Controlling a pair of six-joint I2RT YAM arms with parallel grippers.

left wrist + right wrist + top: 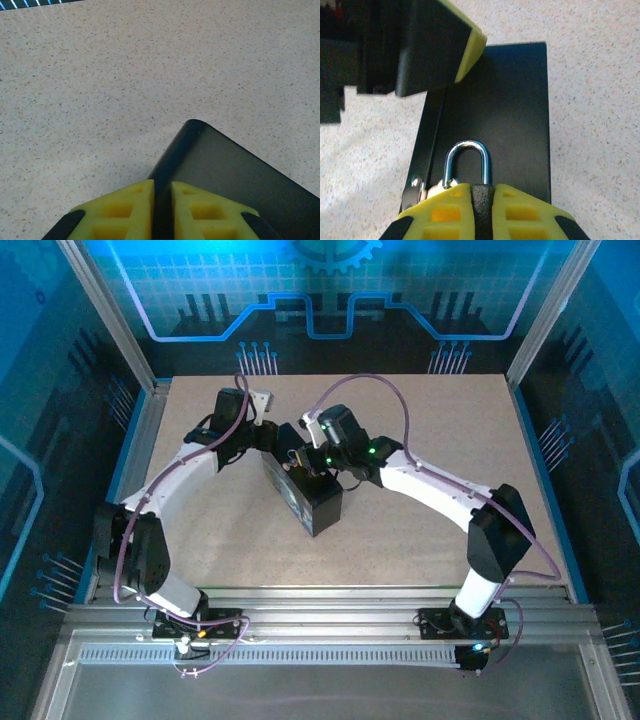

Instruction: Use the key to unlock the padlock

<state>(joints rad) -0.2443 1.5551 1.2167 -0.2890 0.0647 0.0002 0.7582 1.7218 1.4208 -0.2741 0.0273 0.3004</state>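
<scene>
Next, my right gripper lets go of the padlock on the speckled tabletop (401,490) next to the dark box, under the gripper's own white arm.
The padlock (468,159) is held up over a dark box (512,95), its silver shackle pointing away from me and standing free. My right gripper (484,192) is shut on the padlock's dark body. A metal hasp (414,189) sits at the box's left edge beside it. My left gripper (162,190) hangs over a corner of the box (235,175), its yellow fingers (125,210) nearly together with a narrow dark gap; I cannot tell what is in it. One left finger pad (469,47) shows above the box's far edge. The key is hidden.
The box (305,502) lies mid-table between the two arms, with my left gripper (272,438) and right gripper (312,458) meeting over its far end. Speckled tabletop (430,420) stretches all round, bordered by metal rails (140,435).
</scene>
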